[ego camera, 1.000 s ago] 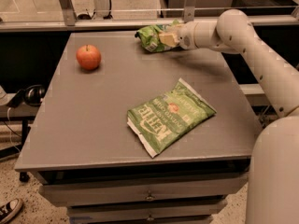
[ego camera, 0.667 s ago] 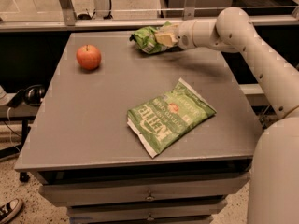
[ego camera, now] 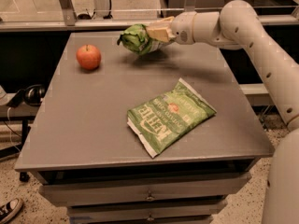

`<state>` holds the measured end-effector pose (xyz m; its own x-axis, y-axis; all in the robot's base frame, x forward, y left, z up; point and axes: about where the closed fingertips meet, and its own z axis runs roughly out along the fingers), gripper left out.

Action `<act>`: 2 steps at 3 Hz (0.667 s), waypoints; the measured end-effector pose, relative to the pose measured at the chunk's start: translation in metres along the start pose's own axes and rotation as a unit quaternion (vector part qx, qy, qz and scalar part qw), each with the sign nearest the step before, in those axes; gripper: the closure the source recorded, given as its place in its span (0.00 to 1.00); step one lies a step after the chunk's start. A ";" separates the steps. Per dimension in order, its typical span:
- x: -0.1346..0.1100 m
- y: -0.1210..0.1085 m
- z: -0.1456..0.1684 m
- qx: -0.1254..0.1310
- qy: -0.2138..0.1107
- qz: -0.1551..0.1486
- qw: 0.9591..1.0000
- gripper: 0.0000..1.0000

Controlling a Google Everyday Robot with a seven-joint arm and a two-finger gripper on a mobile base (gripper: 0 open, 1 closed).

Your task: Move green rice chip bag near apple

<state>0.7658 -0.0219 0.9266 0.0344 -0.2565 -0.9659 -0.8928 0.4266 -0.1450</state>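
Next, I let go of the green rice chip bag on the table (ego camera: 114, 67) beside the apple, toward the KETTLE bag.
The green rice chip bag (ego camera: 137, 38) is a small crumpled light-green bag held in the air above the far middle of the grey table (ego camera: 93, 120). My gripper (ego camera: 156, 33) is shut on the bag's right end, reaching in from the right on a white arm. The bag casts a shadow on the table under it. The apple (ego camera: 88, 56) is red-orange with a short stem and stands at the far left of the table, a short way left of the bag.
A larger flat green bag printed "KETTLE" (ego camera: 169, 115) lies at the table's right middle. Drawers (ego camera: 149, 197) run below the front edge. A rail and glass panel (ego camera: 93, 13) stand behind the table. Headphones (ego camera: 28, 94) and a shoe (ego camera: 8, 210) lie on the left.
The gripper has carried the green rice chip bag to the left, closer to the apple. The apple and the KETTLE bag have not moved.
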 end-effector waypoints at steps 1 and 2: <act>-0.010 0.030 0.005 -0.032 -0.015 -0.020 0.999 1.00; -0.007 0.060 0.013 -0.072 -0.033 -0.033 0.996 1.00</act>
<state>0.7178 0.0169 0.9222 0.1206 -0.2195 -0.9681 -0.9425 0.2808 -0.1810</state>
